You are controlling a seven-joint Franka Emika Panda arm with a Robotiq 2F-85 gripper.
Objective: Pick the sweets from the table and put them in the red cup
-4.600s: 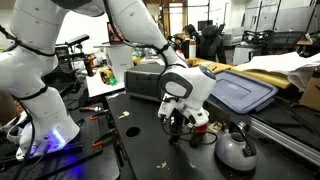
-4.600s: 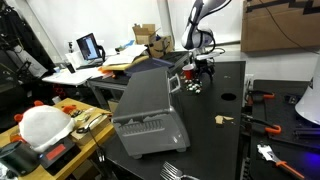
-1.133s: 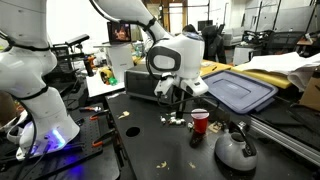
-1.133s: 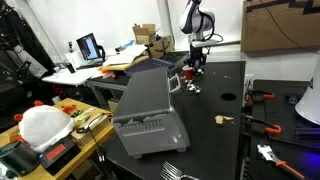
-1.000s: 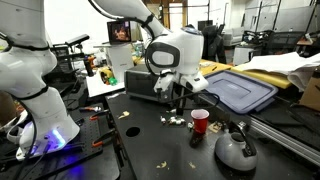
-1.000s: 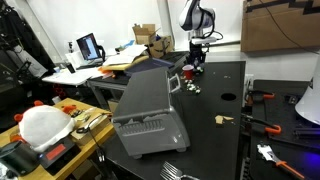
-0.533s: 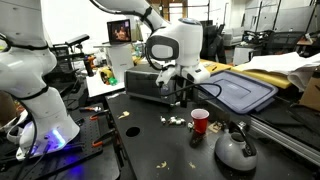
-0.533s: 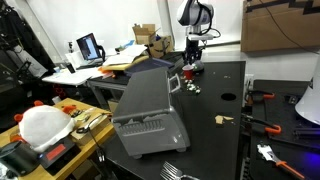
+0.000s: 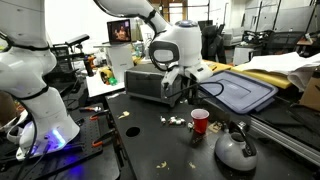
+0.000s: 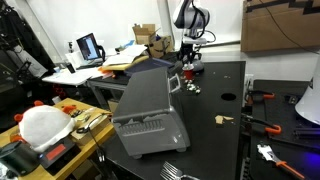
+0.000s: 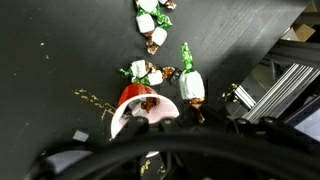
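The robot's gripper should release the white and green sweet inside the red cup (image 9: 200, 120) (image 11: 143, 108), with the sweet that is already lying there.
The red cup (image 9: 200, 121) stands on the black table (image 9: 140, 150), also seen in an exterior view (image 10: 186, 73) and in the wrist view (image 11: 140, 105) with one sweet lying inside. Several wrapped sweets (image 9: 172, 121) lie in a loose cluster beside it (image 11: 152, 72). My gripper (image 9: 187, 100) hangs shut above the sweets and cup, well off the table. In the wrist view a white and green sweet (image 11: 190, 85) hangs by its brown wrapper tail from the shut gripper (image 11: 198, 125), whose dark fingers are blurred.
A grey toaster oven (image 9: 150, 83) stands right behind the gripper. A silver kettle (image 9: 236, 148) sits near the cup toward the table's front. A dark blue lid (image 9: 240, 92) lies at the back. Metal rails (image 11: 275, 85) line the table's edge.
The arm has risen and moved over toward the cup from just above the sweets, with the gripper now shut on one of them. Cup and loose sweets have not moved.
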